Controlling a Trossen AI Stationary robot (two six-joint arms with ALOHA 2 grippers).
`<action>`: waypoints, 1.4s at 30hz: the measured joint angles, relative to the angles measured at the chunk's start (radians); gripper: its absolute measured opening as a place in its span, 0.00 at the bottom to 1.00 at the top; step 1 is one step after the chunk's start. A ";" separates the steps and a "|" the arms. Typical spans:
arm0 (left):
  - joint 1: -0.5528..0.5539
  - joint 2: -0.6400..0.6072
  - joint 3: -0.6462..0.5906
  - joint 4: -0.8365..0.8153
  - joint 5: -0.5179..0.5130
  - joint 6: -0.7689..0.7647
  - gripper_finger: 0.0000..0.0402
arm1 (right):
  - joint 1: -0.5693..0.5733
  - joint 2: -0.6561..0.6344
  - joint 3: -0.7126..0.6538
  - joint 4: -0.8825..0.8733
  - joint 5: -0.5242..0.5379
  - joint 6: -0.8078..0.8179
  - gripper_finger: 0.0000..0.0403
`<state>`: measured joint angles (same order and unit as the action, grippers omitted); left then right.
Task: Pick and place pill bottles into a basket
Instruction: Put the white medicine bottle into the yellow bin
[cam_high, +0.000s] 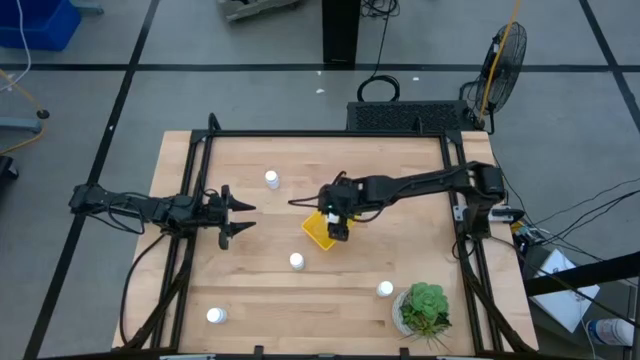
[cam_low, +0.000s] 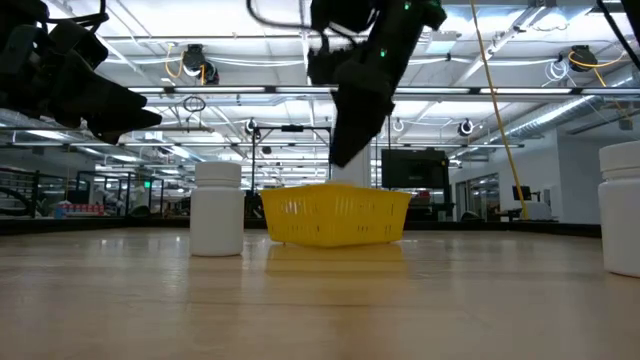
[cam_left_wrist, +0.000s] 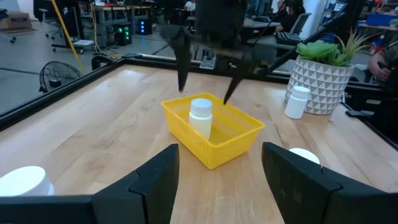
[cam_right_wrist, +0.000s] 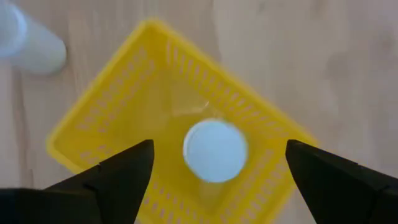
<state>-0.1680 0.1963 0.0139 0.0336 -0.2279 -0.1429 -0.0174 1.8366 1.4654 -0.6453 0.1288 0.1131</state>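
The pill bottle beside the white plant pot is next for my right gripper, which should go there and close on the bottle's cap (cam_high: 385, 288).
The yellow basket (cam_high: 318, 232) sits near the table's middle. One white pill bottle (cam_left_wrist: 200, 117) stands upright on its base inside the basket; its cap shows in the right wrist view (cam_right_wrist: 215, 150). My right gripper (cam_high: 339, 218) hangs open just above that bottle, pointing down, with a finger on either side of it and apart from it (cam_left_wrist: 207, 92). My left gripper (cam_high: 238, 215) is open and empty to the left of the basket, above the table. Other bottles stand on the table at the far left (cam_high: 272, 179), near the middle (cam_high: 296, 261), at the near right (cam_high: 385, 289) and at the near left (cam_high: 216, 316).
A white pot with a green plant (cam_high: 425, 308) stands at the near right corner. A black frame (cam_high: 330, 134) runs along the table's far and side edges. Bare wood lies between the basket and the loose bottles.
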 joint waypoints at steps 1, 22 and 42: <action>0.000 0.000 0.000 0.001 0.000 0.000 0.58 | 0.000 -0.020 0.000 0.002 0.006 0.000 0.88; 0.000 0.000 0.000 0.001 -0.001 0.005 0.58 | 0.283 -0.441 0.000 -0.152 -0.003 0.525 0.86; 0.000 0.000 0.000 0.005 -0.009 0.009 0.58 | 0.355 -0.238 0.000 -0.525 -0.179 0.874 0.86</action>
<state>-0.1677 0.1963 0.0135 0.0388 -0.2369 -0.1337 0.3380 1.5986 1.4651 -1.1706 -0.0506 0.9876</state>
